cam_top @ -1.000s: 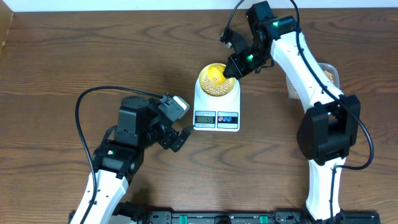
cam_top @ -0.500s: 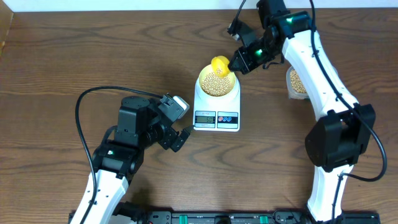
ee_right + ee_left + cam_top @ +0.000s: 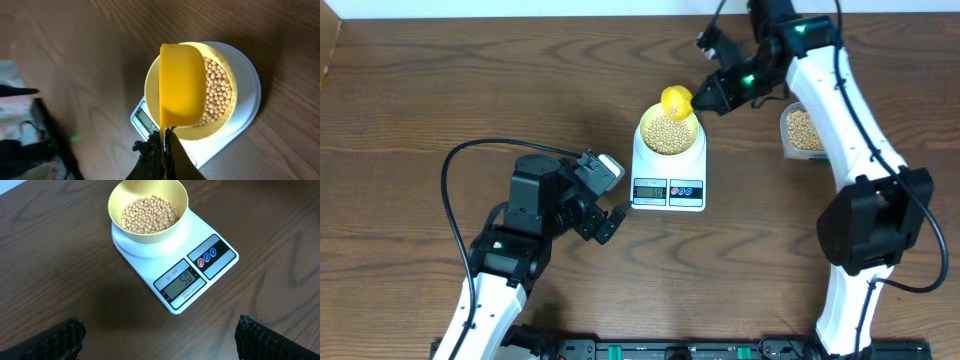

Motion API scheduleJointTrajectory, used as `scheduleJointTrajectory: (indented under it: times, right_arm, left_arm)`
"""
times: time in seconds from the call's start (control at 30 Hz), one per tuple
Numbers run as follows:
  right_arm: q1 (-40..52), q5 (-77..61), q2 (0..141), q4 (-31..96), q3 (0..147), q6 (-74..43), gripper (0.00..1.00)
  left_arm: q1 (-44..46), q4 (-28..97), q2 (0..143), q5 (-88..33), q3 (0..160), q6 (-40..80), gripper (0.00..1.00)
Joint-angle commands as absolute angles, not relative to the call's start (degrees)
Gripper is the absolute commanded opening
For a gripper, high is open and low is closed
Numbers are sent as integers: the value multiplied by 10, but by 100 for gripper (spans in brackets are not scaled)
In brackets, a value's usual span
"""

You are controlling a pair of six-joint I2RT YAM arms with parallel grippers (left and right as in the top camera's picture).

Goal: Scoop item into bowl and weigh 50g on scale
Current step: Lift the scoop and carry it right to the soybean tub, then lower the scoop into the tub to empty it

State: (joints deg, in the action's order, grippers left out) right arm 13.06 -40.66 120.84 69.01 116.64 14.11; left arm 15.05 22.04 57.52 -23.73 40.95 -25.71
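The robot's right gripper should release the yellow scoop on the near edge of the clear plastic tub of beans (image 3: 807,142).
The pale-yellow bowl (image 3: 668,133) sits on the white scale (image 3: 668,183), holding many tan beans (image 3: 149,215). The scale's display (image 3: 182,280) reads 50. My right gripper (image 3: 712,98) is shut on the handle of a yellow scoop (image 3: 676,102), held above the bowl's far rim with a few beans still in it; in the right wrist view the scoop (image 3: 181,92) hangs over the bowl (image 3: 224,125). My left gripper (image 3: 608,222) is open and empty above the table, left of the scale. Its fingertips (image 3: 160,337) frame bare wood.
A clear plastic tub (image 3: 802,131) of beans stands to the right of the scale, beside the right arm. A black cable loops across the table near the left arm (image 3: 510,250).
My right gripper has lifted the scoop up and back to the right, from low over the bowl to above its far rim. The tub is still partly hidden by the right arm. The left arm has not moved.
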Motion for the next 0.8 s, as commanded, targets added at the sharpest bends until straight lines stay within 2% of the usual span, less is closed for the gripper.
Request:
scheduleJointTrajectory:
  times: [0.0, 0.53, 0.63, 0.77]
  right_arm:
    - [94, -483, 1184, 695, 1178, 142, 1]
    - [-128, -530, 1127, 768, 1178, 168, 1]
    - [-169, -501, 1127, 798, 1177, 179, 1]
    - [-202, -392, 1127, 823, 1177, 179, 1]
  left_arm:
    - [148, 220, 572, -244, 416, -259, 98]
    - [148, 220, 572, -244, 416, -259, 98]
    - [148, 220, 572, -244, 416, -259, 98]
    - [148, 220, 572, -244, 416, -259, 97]
